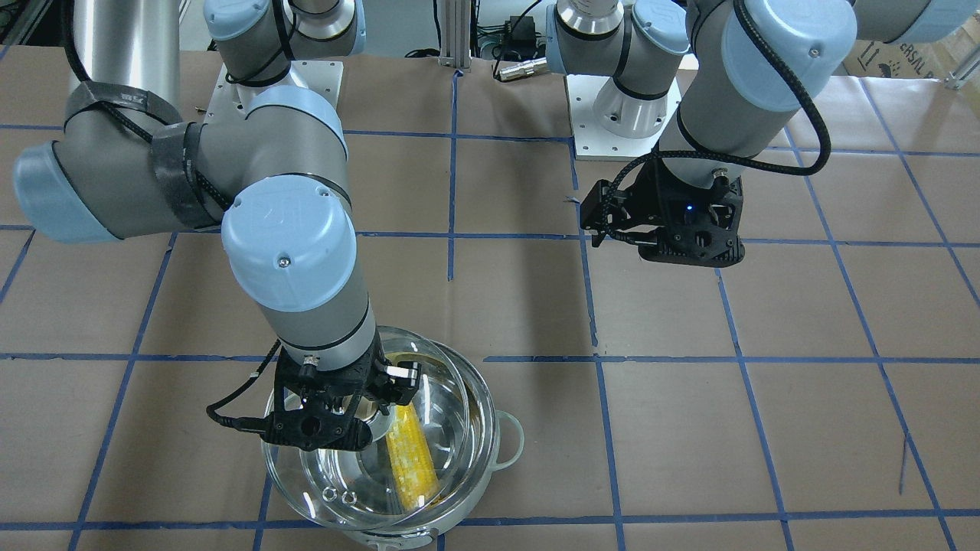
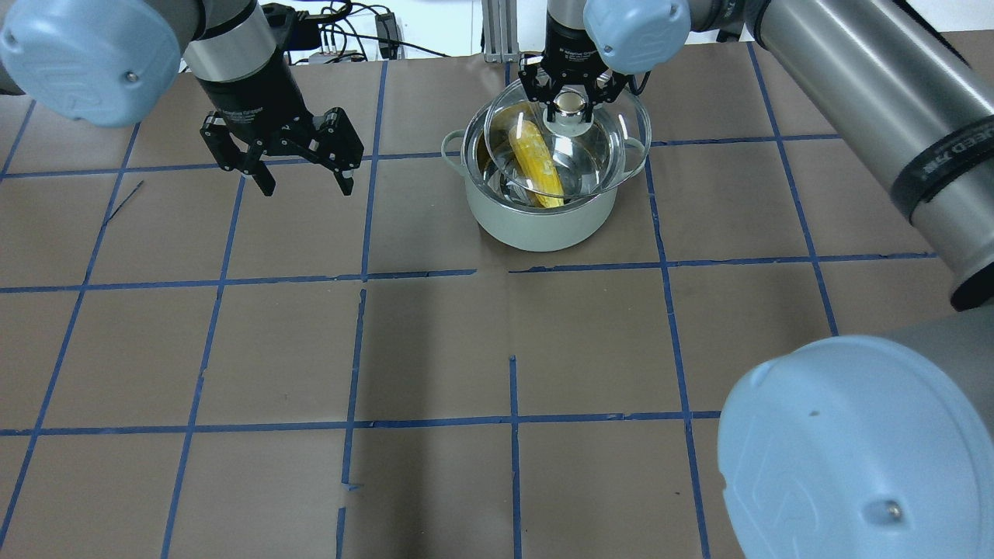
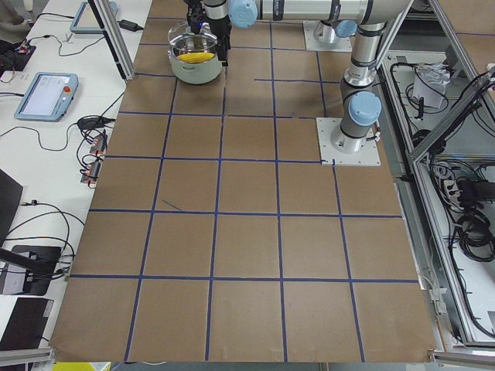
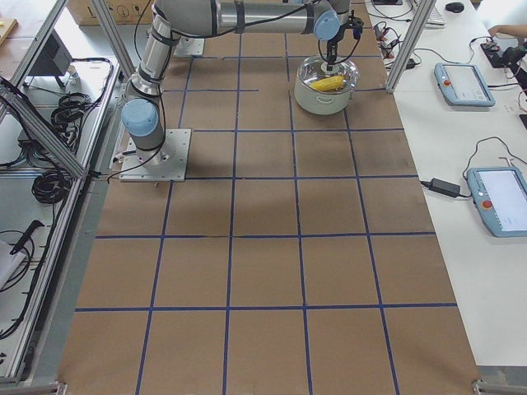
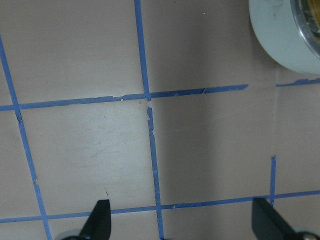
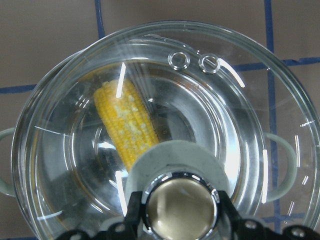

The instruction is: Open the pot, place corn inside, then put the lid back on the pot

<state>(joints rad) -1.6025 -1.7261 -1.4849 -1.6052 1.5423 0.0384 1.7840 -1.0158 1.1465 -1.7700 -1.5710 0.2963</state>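
Observation:
Next, my right gripper sets the glass lid down squarely on the rim of the steel pot (image 1: 399,427) (image 6: 143,159), over the yellow corn.
The steel pot (image 2: 543,229) stands at the table's far middle, with the yellow corn (image 2: 536,159) lying inside it. My right gripper (image 2: 571,105) is shut on the knob of the glass lid (image 2: 602,155) and holds it over the pot's mouth, a little off-centre. I cannot tell whether lid and rim touch. The right wrist view shows the corn (image 6: 127,122) through the lid (image 6: 240,100), with the knob between the fingers. My left gripper (image 2: 307,189) is open and empty above the table, left of the pot.
The table is brown paper with a blue tape grid (image 2: 512,423). The two arm base plates (image 1: 620,130) sit at the robot's side. The pot's wall (image 5: 280,35) shows in a corner of the left wrist view.

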